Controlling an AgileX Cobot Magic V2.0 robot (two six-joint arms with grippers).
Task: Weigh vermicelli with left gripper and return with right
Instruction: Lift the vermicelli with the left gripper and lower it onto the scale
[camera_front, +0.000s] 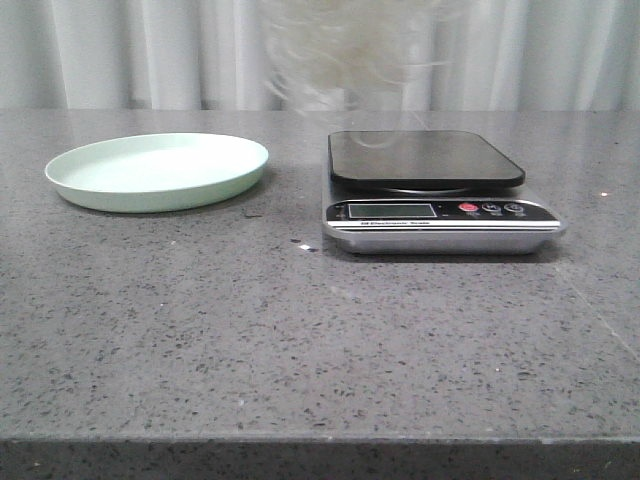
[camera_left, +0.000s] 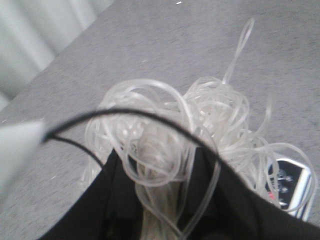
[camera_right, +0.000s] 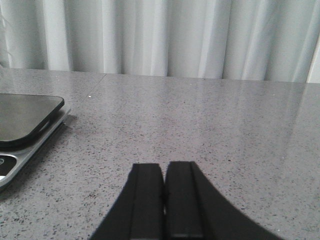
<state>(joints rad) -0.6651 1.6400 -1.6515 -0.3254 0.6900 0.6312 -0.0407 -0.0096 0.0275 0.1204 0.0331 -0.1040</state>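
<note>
My left gripper has the vermicelli. It now hangs above the scale's left side. It will let go of it on the middle of the scale's bare black platform (camera_front: 424, 152).
The vermicelli (camera_front: 345, 55), a loose tangle of thin whitish strands, hangs in the air above the scale's far side, blurred at the top of the front view. In the left wrist view my left gripper (camera_left: 160, 165) is shut on the vermicelli (camera_left: 200, 115), strands bunched between its black fingers (camera_left: 120, 200). The gripper itself is out of the front view. The scale (camera_front: 435, 190) has a bare black platform; its corner shows in the left wrist view (camera_left: 292, 187). My right gripper (camera_right: 164, 172) is shut and empty, low over the table, to the right of the scale (camera_right: 25, 125).
A pale green round plate (camera_front: 158, 172) sits bare at the left of the grey speckled table (camera_front: 300, 340). White curtains (camera_front: 150, 50) hang behind the table's far edge.
</note>
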